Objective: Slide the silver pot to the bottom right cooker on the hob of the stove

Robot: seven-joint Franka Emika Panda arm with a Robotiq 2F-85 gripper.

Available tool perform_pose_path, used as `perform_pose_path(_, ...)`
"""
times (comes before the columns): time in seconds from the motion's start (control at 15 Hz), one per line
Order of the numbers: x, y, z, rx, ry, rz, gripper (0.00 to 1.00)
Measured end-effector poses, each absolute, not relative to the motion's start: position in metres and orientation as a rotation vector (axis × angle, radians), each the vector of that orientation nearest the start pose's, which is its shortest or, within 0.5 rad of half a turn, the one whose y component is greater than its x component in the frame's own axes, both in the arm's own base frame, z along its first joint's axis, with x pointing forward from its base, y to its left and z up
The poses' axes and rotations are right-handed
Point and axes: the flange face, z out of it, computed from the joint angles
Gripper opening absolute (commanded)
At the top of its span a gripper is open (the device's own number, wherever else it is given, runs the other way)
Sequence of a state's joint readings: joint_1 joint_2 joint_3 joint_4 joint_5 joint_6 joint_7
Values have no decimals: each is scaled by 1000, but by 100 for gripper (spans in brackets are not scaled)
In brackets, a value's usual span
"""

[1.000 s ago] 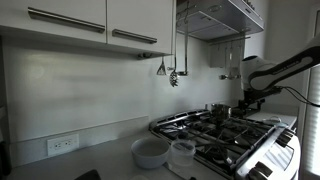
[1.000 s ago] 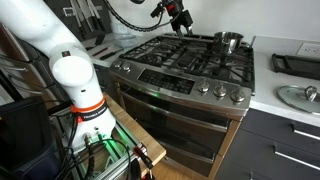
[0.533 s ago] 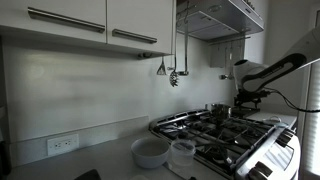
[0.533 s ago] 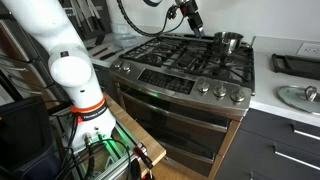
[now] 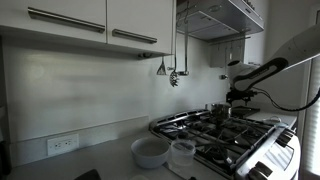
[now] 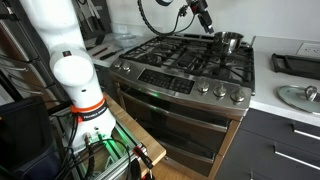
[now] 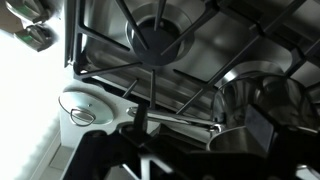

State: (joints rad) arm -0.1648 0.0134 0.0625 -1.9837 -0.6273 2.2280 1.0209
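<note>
The silver pot's rim (image 5: 227,105) (image 7: 222,136) has a side facing the round burner. Next, I need to move my gripper to that side and close it there.
The silver pot (image 6: 230,41) stands on the black grate at the back right of the hob (image 6: 170,55) of the stove (image 6: 180,100). It also shows in an exterior view (image 5: 218,108) and at the right of the wrist view (image 7: 265,95). My gripper (image 6: 207,20) hangs above the back of the hob, just beside the pot and apart from it; it also shows in an exterior view (image 5: 233,97). In the wrist view its fingers (image 7: 200,128) look spread and empty. A round burner (image 7: 157,40) lies under the grate ahead. The front right burner (image 6: 226,68) is bare.
A white bowl and a clear plastic container stand on the counter beside the stove. Utensils (image 5: 170,72) hang on the wall under a hood. A dark tray (image 6: 295,63) and a round glass lid (image 6: 298,96) lie on the counter beyond the pot. Knobs (image 6: 215,90) line the front.
My gripper has moved across the back of the hob toward the silver pot. The pot has not moved.
</note>
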Motion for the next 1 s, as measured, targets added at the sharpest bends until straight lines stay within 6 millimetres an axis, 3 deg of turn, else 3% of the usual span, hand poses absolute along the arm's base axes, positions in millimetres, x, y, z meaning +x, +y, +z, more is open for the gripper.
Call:
perform_pose_path(0.67, 580, -78, 486, -3165, 1327, -776, 100)
perform_pose_path(1.0, 590, -102, 492, -3108, 1425, -786, 100)
